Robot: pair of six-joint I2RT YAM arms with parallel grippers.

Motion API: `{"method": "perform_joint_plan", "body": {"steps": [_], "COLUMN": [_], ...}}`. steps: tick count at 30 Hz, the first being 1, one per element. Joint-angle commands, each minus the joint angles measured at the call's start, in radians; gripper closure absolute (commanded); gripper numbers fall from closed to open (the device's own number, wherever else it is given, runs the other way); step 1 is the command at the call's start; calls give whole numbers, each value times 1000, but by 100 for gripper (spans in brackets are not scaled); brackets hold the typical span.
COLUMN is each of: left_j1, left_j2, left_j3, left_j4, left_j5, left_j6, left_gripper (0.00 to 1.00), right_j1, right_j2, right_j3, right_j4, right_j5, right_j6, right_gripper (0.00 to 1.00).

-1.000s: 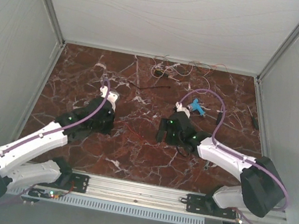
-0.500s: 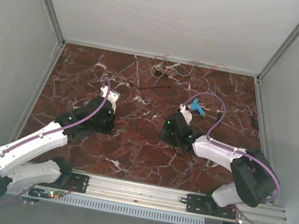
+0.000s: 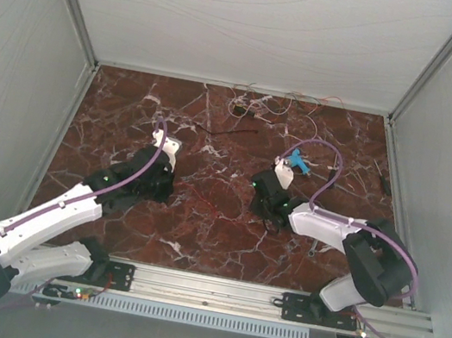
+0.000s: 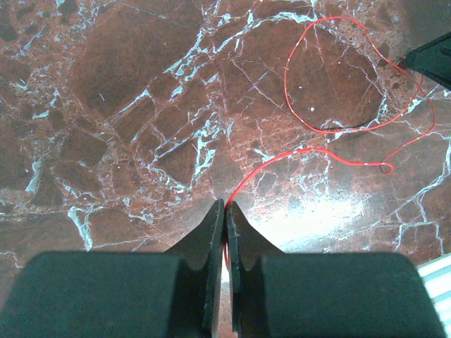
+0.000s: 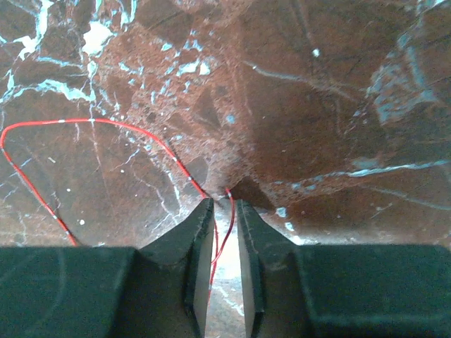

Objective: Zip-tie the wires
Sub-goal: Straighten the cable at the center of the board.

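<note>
I see the red wire's tip loose in the gap of my right gripper, so I need to open the fingers and pinch the wire [image 5: 231,210] close to its tip before I pull.
Most of the wires [image 3: 264,101] lie in a loose tangle of thin orange-red, white and pale strands by the back wall. One red wire [image 4: 285,81] has come away from it and loops across the marble between the arms. My left gripper [image 3: 164,183] [image 4: 226,205] is well above the table, shut on one end of that strand. My right gripper [image 3: 266,202] [image 5: 224,203] reaches down to the surface. Its jaws stand a narrow gap apart, and the red wire [image 5: 91,120] runs through that gap without being pinched.
A thin black strip [image 3: 224,132] lies in front of the tangle. A blue tool [image 3: 298,160] lies just behind my right gripper. A small metal piece [image 3: 314,248] lies by the right arm and a dark item [image 3: 386,181] near the right wall.
My right gripper has moved down onto the red wire, and its jaws have closed from wide to a narrow gap. The left arm has stayed still.
</note>
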Motion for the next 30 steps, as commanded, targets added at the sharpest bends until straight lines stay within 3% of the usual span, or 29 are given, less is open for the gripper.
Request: {"method": "perform_joint_plan", "body": {"steps": [1, 5, 9, 19, 30], "left_j1": [1, 1, 1, 0, -3], "left_j2": [-1, -2, 1, 2, 0], "left_j3": [23, 22, 23, 23, 25], "left_j4": [33, 34, 34, 34, 32], "left_j5": [7, 4, 2, 6, 19], "left_j6": [12, 11, 10, 11, 12], "left_gripper": [100, 100, 100, 100, 100], "right_j1": [-11, -25, -43, -46, -45], "right_j2": [1, 0, 1, -35, -10], "right_j3": [37, 45, 47, 29, -31], "right_j4": [5, 6, 12, -45, 46], "right_j5": [98, 123, 94, -32, -106], "right_j6": [-32, -52, -57, -8, 165], "right_gripper": [86, 100, 100, 57, 56]}}
